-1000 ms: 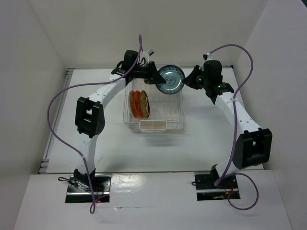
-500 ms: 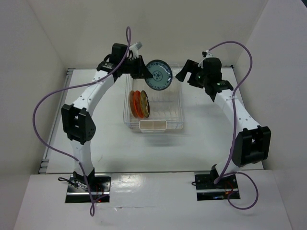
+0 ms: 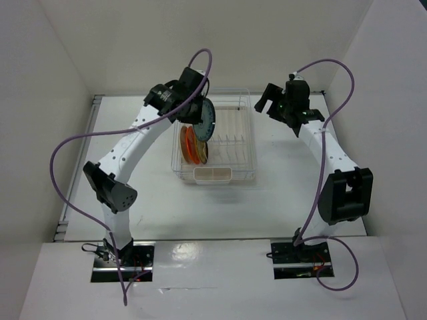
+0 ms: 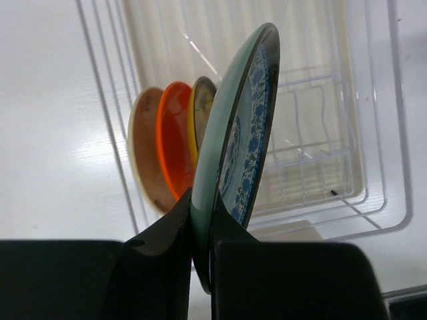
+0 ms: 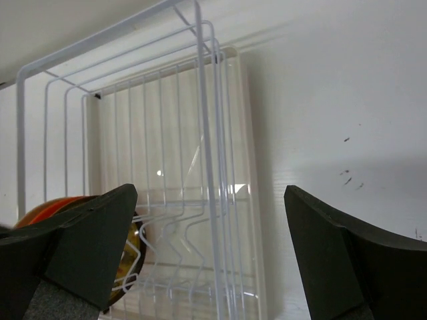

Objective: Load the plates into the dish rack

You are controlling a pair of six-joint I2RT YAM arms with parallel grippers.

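Next, I release the pale green plate with the blue pattern, now held over the dish rack, from my left gripper in the rack slot [image 3: 209, 147] [image 4: 236, 139] next to the yellow plate.
My left gripper [image 4: 203, 227] [image 3: 193, 115] is shut on the rim of the pale green plate with the blue pattern [image 4: 241, 127] [image 3: 206, 121], held on edge over the dish rack [image 3: 245, 143] [image 4: 380, 167] [image 5: 207, 133]. Three plates stand upright in the rack's left rows: pale beige [image 4: 141, 153], orange [image 4: 175, 143] [image 3: 191, 145] and yellow with brown pattern [image 4: 201, 107] [image 3: 201, 149]. The held plate hangs just right of them. My right gripper [image 3: 270, 100] [image 5: 210, 247] is open and empty, above the rack's far right corner.
A small beige holder [image 3: 212, 175] sits at the rack's near end. White walls [image 3: 53, 80] close in the table on the left, back and right. Purple cables [image 3: 73, 143] loop beside both arms.
The right gripper let go of the patterned plate and drew back to the right. The left gripper swung the plate from flat-facing above the rack's far edge to on-edge over the left rows.
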